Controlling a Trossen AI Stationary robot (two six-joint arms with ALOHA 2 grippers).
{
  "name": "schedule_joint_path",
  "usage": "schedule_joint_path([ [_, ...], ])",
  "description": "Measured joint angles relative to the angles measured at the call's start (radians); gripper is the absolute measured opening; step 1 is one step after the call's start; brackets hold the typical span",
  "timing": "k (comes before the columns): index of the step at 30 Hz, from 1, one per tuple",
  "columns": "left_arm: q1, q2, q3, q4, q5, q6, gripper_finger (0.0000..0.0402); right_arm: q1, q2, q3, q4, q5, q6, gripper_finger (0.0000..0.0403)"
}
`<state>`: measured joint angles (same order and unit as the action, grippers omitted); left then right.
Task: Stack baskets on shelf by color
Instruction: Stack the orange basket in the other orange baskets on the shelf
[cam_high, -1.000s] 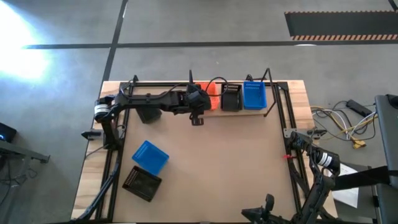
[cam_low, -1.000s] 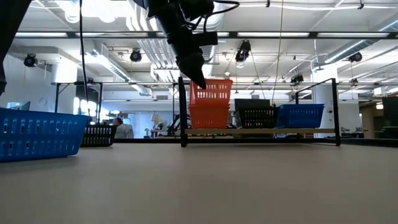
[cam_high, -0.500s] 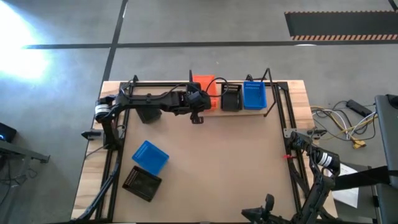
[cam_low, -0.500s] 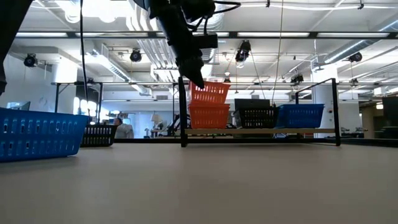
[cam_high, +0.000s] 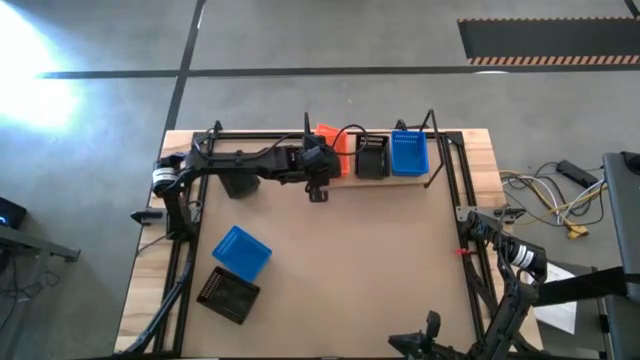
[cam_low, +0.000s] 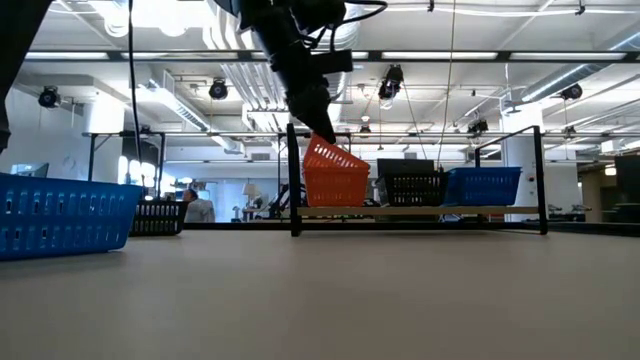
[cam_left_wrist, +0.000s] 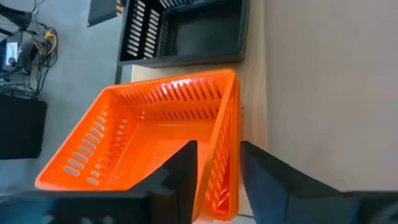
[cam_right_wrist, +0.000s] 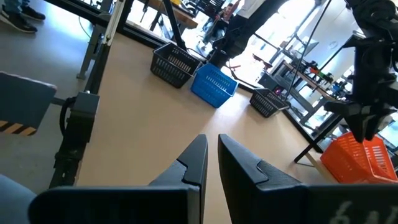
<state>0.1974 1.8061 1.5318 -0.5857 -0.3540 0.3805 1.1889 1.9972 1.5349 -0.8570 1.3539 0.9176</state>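
Next, I open my left gripper, grip the upper orange basket again by its near side (cam_left_wrist: 225, 124) and move it toward the black basket to nest it, because it sits slanted in the lower one.
On the shelf (cam_low: 460, 211) at the table's far edge stand an orange basket (cam_low: 336, 187), a black basket (cam_high: 372, 157) and a blue basket (cam_high: 408, 152). A second orange basket (cam_low: 338, 158) sits tilted in the top of the first. My left gripper (cam_left_wrist: 219, 177) is at that tilted basket's left side, no longer shut on it. A blue basket (cam_high: 241, 250) and two black baskets (cam_high: 228, 293) (cam_high: 238, 184) rest on the tabletop at the left. My right gripper (cam_right_wrist: 212, 163) waits shut near the table's near right corner. My left gripper has let go of the upper orange basket and is open astride its near wall (cam_left_wrist: 219, 149), one finger (cam_left_wrist: 181, 168) inside the basket and one (cam_left_wrist: 261, 174) outside. The fingers come slanting down from above and from the left. The basket is tilted, its left side raised and its right side sunk into the orange basket below.
The shelf's thin black uprights (cam_low: 294, 180) (cam_low: 541, 180) stand at its ends, the left one close to my left gripper. Black rails (cam_high: 180, 270) run along the table's sides. The middle and right of the tabletop (cam_high: 370, 270) hold no objects.
The released orange basket is still on top of the lower orange basket. It has tipped: its right side has dropped while the left side has stayed up. My left gripper has stayed nearly in place.
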Motion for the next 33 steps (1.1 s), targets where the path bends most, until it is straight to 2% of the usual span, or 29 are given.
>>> schedule_joint_path([
  [3, 0.000, -0.002, 0.000, 0.006, 0.002, 0.000, 0.0120, 0.000, 0.000, 0.000, 0.000, 0.000, 0.000, 0.0031],
  [7, 0.000, 0.005, 0.000, 0.001, 0.005, 0.002, 0.0113, 0.000, 0.000, 0.000, 0.000, 0.000, 0.000, 0.0031],
  [19, 0.005, 0.030, 0.001, 0.010, 0.005, 0.027, 0.0006, 0.000, 0.000, 0.000, 0.001, 0.000, 0.000, 0.0031],
  [33, 0.003, 0.028, 0.026, 0.032, -0.022, 0.029, 0.0001, 0.000, 0.000, 0.000, 0.001, 0.000, -0.001, 0.0031],
])
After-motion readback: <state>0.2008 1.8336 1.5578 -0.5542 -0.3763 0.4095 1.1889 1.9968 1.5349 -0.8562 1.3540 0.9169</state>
